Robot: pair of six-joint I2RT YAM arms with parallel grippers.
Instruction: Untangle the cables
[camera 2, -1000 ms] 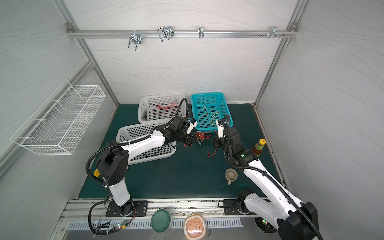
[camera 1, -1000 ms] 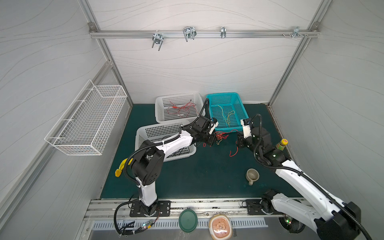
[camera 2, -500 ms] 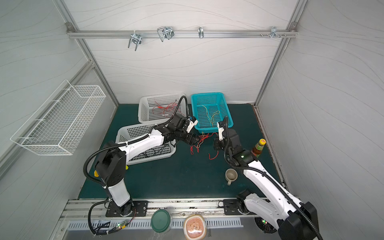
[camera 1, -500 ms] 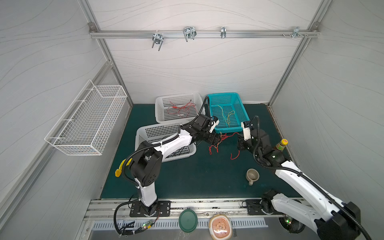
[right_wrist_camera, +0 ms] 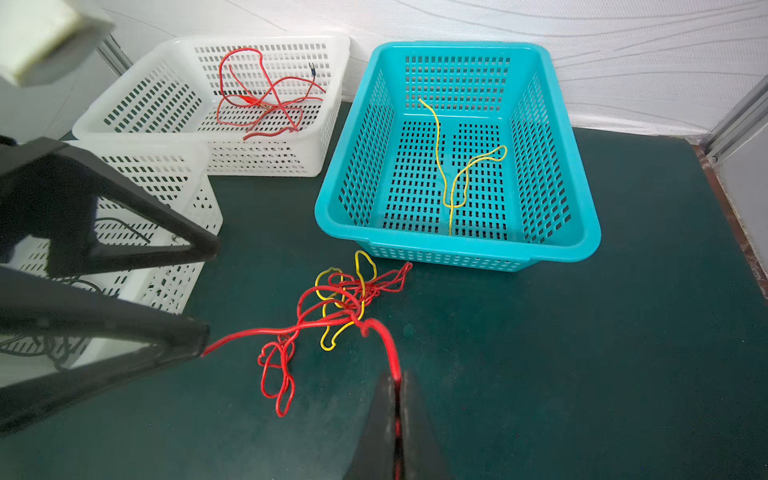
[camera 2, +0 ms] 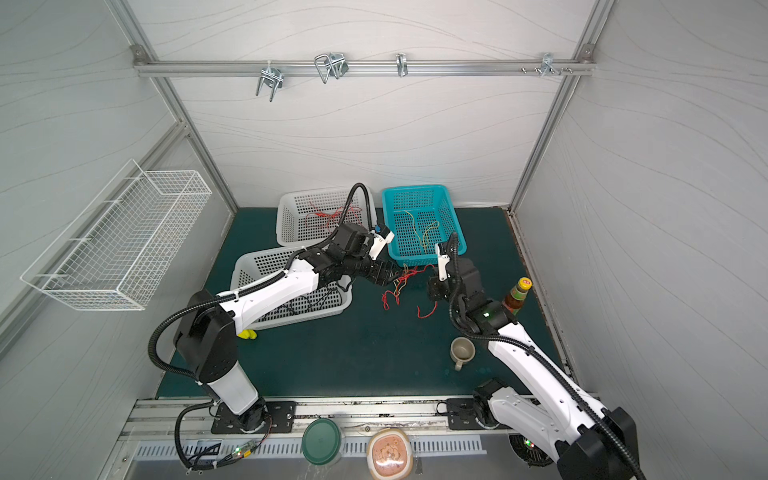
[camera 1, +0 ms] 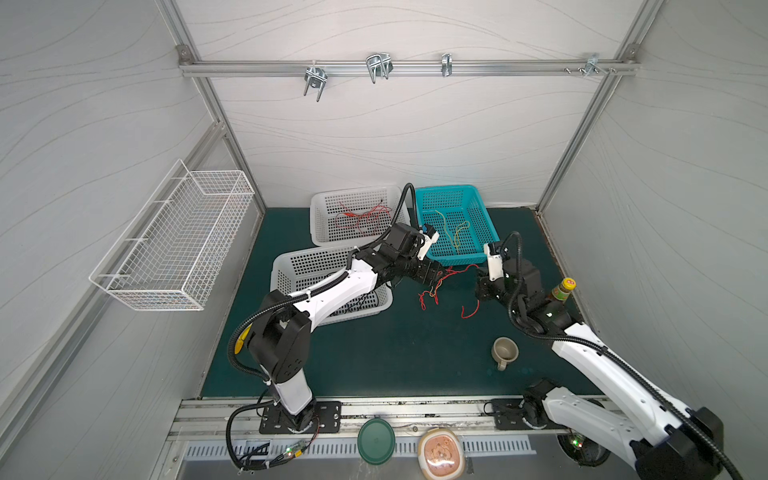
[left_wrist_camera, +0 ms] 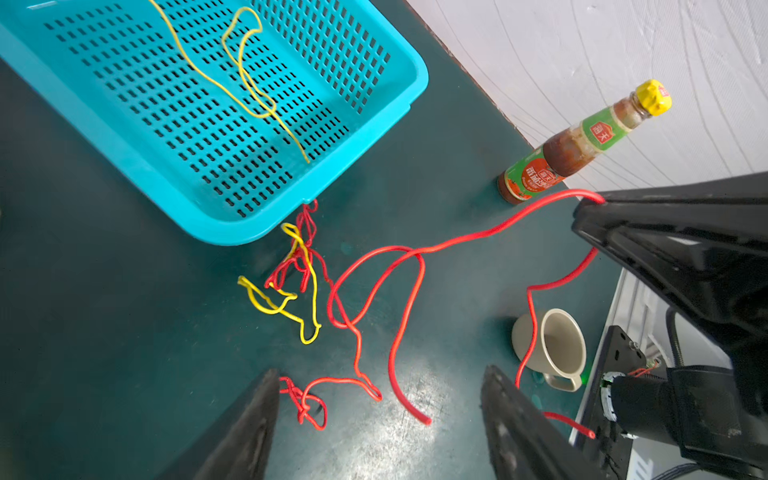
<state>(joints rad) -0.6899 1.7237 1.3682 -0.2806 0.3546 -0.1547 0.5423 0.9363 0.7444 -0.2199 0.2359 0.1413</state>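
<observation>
My right gripper has the thick red cable, which loops around another piece of red cable, so next my left gripper takes the thick cable's loose end [left_wrist_camera: 426, 420] and pulls it away.
A tangle of red and yellow cables [right_wrist_camera: 345, 299] [left_wrist_camera: 299, 274] lies on the green mat in front of the teal basket [right_wrist_camera: 457, 249]. In both top views it lies between the two grippers [camera 1: 432, 291] [camera 2: 397, 286]. My right gripper [right_wrist_camera: 397, 380] [left_wrist_camera: 584, 208] is shut on a thick red cable [right_wrist_camera: 386, 345] that leads out of the tangle. My left gripper [left_wrist_camera: 380, 374] [right_wrist_camera: 208, 297] stands open well above the mat, with loose red cable loops on the mat below its fingers. One red strand ends at its lower fingertip [right_wrist_camera: 201, 347].
The teal basket holds a yellow cable [right_wrist_camera: 444, 166]. The back white basket [camera 1: 353, 195] holds red cables. The front white basket [camera 1: 286, 266] holds black ones. A sauce bottle [camera 1: 561, 291] and a mug [camera 1: 505, 353] stand to the right. A wire basket [camera 1: 174, 237] hangs on the left wall.
My left gripper has opened and let go of the cables, and the tangle has sagged lower and spread on the mat. My right gripper stays shut on the red cable.
</observation>
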